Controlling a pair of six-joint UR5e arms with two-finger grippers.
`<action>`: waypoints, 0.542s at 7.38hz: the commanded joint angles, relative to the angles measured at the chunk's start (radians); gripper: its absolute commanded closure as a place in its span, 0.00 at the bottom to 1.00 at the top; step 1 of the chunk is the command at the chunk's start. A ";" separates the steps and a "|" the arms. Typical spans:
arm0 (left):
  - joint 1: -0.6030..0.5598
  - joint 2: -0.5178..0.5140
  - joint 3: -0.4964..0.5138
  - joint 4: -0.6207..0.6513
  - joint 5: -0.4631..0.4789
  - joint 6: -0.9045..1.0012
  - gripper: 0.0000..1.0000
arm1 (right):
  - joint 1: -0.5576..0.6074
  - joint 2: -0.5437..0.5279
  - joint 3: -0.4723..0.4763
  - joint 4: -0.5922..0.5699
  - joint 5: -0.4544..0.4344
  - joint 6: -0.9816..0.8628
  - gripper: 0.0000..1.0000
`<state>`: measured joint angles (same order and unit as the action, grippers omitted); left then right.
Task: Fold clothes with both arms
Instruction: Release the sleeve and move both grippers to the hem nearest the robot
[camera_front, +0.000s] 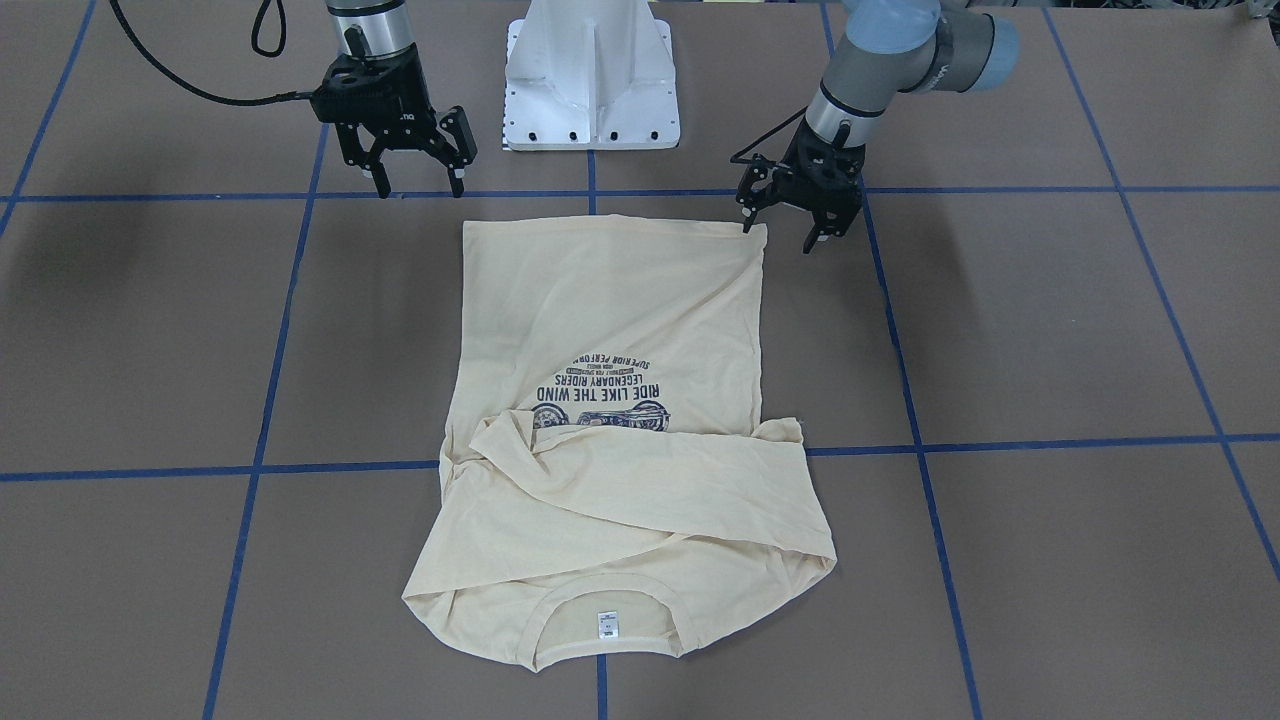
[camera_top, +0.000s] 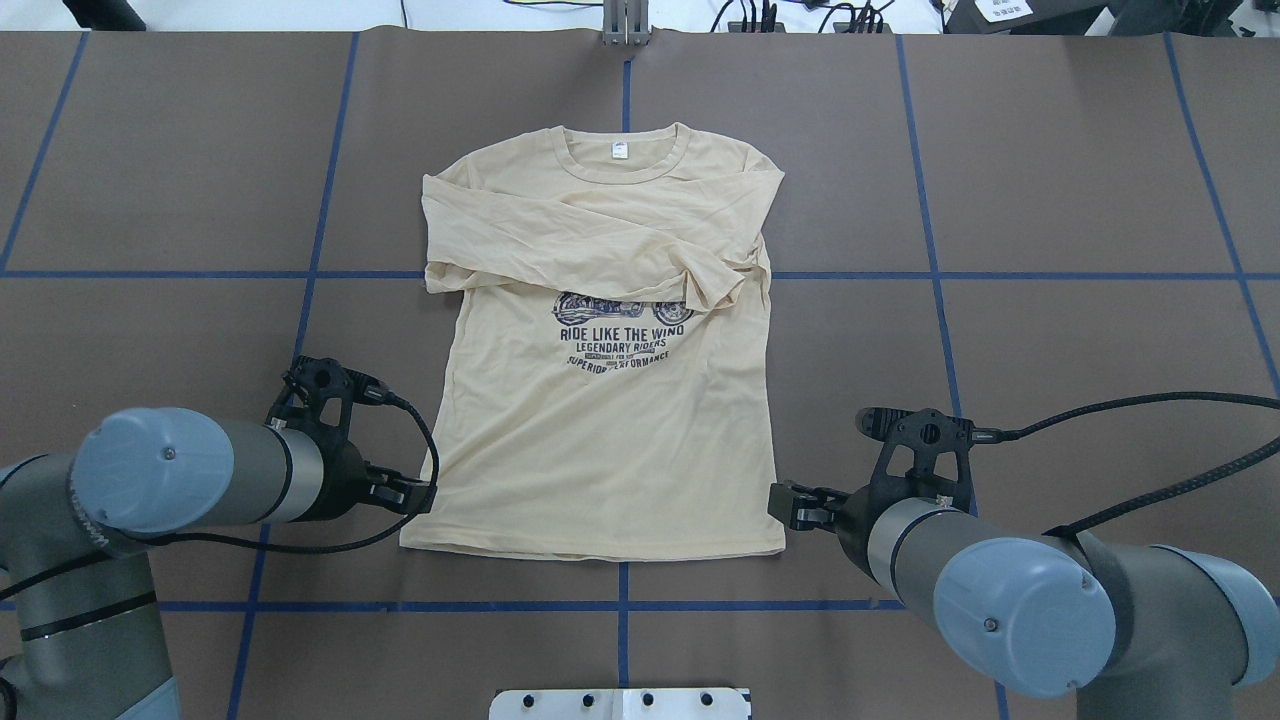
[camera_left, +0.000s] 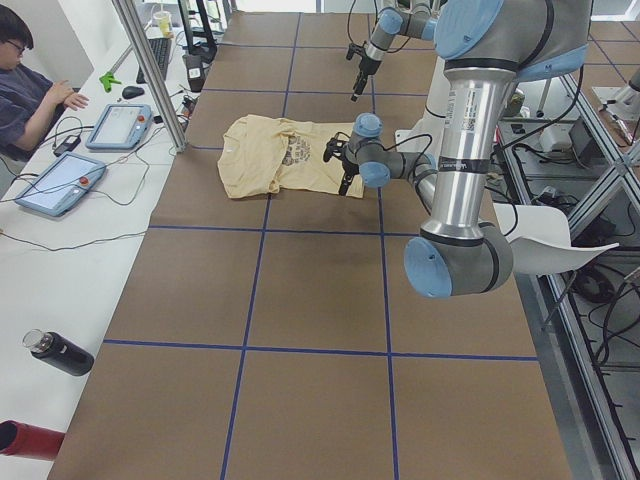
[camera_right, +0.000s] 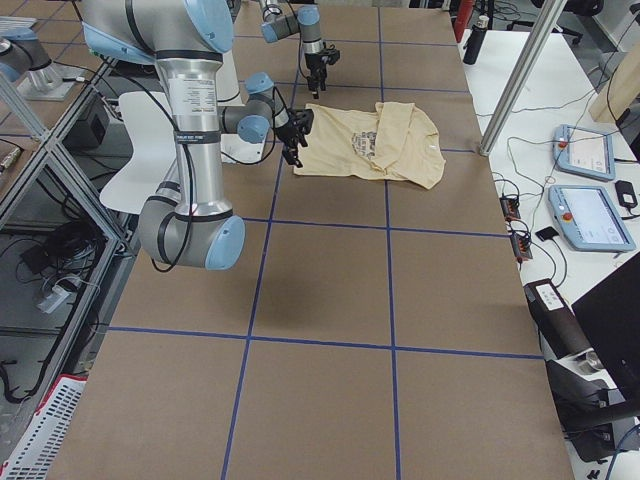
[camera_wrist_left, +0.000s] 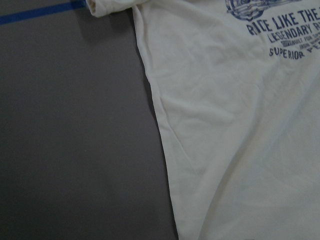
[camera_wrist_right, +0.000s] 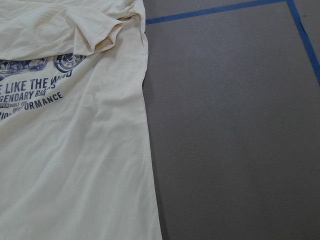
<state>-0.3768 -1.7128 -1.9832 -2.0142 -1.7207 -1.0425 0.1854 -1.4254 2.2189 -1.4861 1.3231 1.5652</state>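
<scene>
I will close my right gripper on the T-shirt's free hem corner (camera_front: 470, 227), opposite the corner by my left gripper, as both corners lift the hem together.
The clothes are one cream-yellow long-sleeved T-shirt (camera_front: 620, 300) lying flat, print up, with its sleeves folded across the chest (camera_top: 590, 235). Its collar and label point away from the robot, and the hem (camera_top: 600, 545) is nearest the base. My left gripper (camera_front: 782, 228) is open, low beside the hem's left corner, one fingertip (camera_front: 748, 215) right at the corner. My right gripper (camera_front: 420, 185) is open and empty, hovering just off the hem's right corner. The left wrist view shows the shirt's side edge (camera_wrist_left: 160, 130) on brown table. The right wrist view shows the other side edge (camera_wrist_right: 147, 130). Neither shows fingers.
The white pedestal base (camera_front: 590, 80) stands just behind the hem. Blue tape lines (camera_top: 620, 605) grid the brown table. A side table with tablets (camera_left: 60, 180), bottles (camera_left: 55, 352) and a seated person (camera_left: 25, 90) runs along the far side.
</scene>
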 joint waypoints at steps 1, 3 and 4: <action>0.044 0.002 0.006 -0.001 0.006 -0.039 0.52 | -0.001 0.000 -0.001 0.003 -0.001 0.001 0.00; 0.058 0.002 0.010 -0.004 0.004 -0.104 0.55 | -0.001 0.000 -0.001 0.004 -0.005 0.001 0.00; 0.059 0.002 0.010 -0.001 0.004 -0.170 0.55 | -0.001 0.000 -0.001 0.006 -0.008 0.001 0.00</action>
<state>-0.3219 -1.7105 -1.9738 -2.0170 -1.7164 -1.1437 0.1842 -1.4251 2.2181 -1.4818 1.3182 1.5661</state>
